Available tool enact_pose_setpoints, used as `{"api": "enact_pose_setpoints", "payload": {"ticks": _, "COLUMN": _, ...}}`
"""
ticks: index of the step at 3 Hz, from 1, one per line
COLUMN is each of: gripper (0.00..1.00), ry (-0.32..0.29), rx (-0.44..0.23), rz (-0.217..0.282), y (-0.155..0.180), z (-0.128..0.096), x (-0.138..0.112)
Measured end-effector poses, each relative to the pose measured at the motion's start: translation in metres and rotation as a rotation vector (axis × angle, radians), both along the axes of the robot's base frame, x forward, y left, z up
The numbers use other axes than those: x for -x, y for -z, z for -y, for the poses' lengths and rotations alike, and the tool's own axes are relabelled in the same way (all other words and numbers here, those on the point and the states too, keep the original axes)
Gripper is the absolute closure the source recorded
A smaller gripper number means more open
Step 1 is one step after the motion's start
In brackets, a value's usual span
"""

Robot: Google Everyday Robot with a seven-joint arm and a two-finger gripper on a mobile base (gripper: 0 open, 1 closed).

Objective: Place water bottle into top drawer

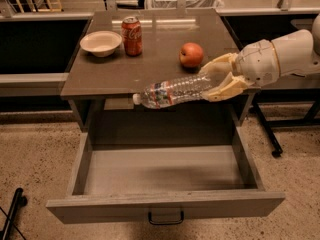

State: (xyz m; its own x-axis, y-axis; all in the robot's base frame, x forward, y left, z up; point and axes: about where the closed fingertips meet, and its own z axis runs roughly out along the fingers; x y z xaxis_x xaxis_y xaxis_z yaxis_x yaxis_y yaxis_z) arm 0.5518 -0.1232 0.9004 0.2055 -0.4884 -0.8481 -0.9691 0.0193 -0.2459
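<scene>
My gripper is holding the water bottle above the back part of the top drawer. It will let go of it near the middle of the top drawer's grey bottom [169, 144], toward the table's edge.
The water bottle [172, 92] is clear ribbed plastic and lies sideways in the air with its pale cap pointing left. My gripper [212, 81] comes in from the right and is shut on the bottle's base end. The bottle hangs over the front edge of the table top, above the back part of the top drawer [165, 204]. The drawer is pulled fully out, a wide shallow grey box with nothing in it and a small dark handle [165, 217] on its front panel.
On the brown table top [110, 74] stand a white bowl [101, 43], a red Coca-Cola can [132, 35] and a red apple [191, 54]. Dark metal legs [267, 131] of other furniture stand to the right. A black leg [12, 214] lies at the lower left.
</scene>
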Motion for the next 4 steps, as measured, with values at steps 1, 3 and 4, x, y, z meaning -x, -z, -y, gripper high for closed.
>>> {"api": "enact_pose_setpoints", "payload": {"ticks": 1, "gripper": 1.00, "ry": 0.000, "rx": 0.003, "rz": 0.000, "y": 0.001, "z": -0.001, "x": 0.000}}
{"api": "enact_pose_setpoints", "payload": {"ticks": 3, "gripper": 1.00, "ry": 0.124, "rx": 0.181, "rz": 0.054, "y": 0.079, "z": -0.009, "x": 0.001}}
{"api": "enact_pose_setpoints", "payload": {"ticks": 4, "gripper": 1.00, "ry": 0.113, "rx": 0.243, "rz": 0.060, "y": 0.143, "z": -0.015, "x": 0.005}}
